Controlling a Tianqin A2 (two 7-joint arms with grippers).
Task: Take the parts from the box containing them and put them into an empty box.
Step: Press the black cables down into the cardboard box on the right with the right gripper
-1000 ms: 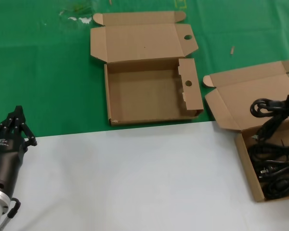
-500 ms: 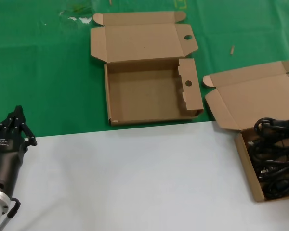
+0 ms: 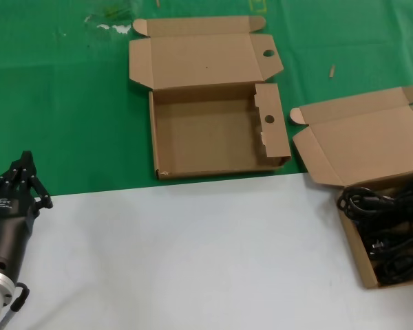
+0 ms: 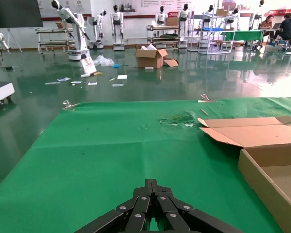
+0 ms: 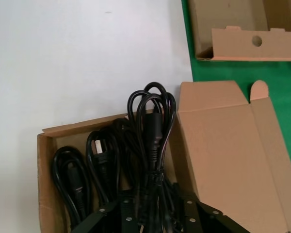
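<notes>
The cable bundle's loop juts far ahead while my right gripper holds the bundle behind its tie, so next I open and grip the bundle at its thick connector (image 5: 153, 141).
The empty box (image 3: 213, 134), with round holes in its flaps, lies open on the green cloth in the middle; it also shows in the right wrist view (image 5: 247, 43) and the left wrist view (image 4: 274, 174). The box with the parts (image 3: 350, 237) lies open at the right, lid back, holding several black cables (image 3: 399, 254). My right gripper (image 5: 153, 199) is out of the head view; over that box (image 5: 218, 145) it is opening around one cable bundle (image 5: 153, 131), whose loop (image 3: 361, 201) reaches past the box's wall. My left gripper (image 3: 26, 161) is shut and empty at the near left (image 4: 153, 183).
Green cloth (image 3: 69, 103) covers the far half of the table, a white surface (image 3: 193, 254) the near half. Small scraps (image 3: 113, 26) lie at the cloth's far edge. The two boxes stand close together.
The cable bundle at the right edge has come down and toward me, from over the lid to the box's far-left corner. The left arm has not moved.
</notes>
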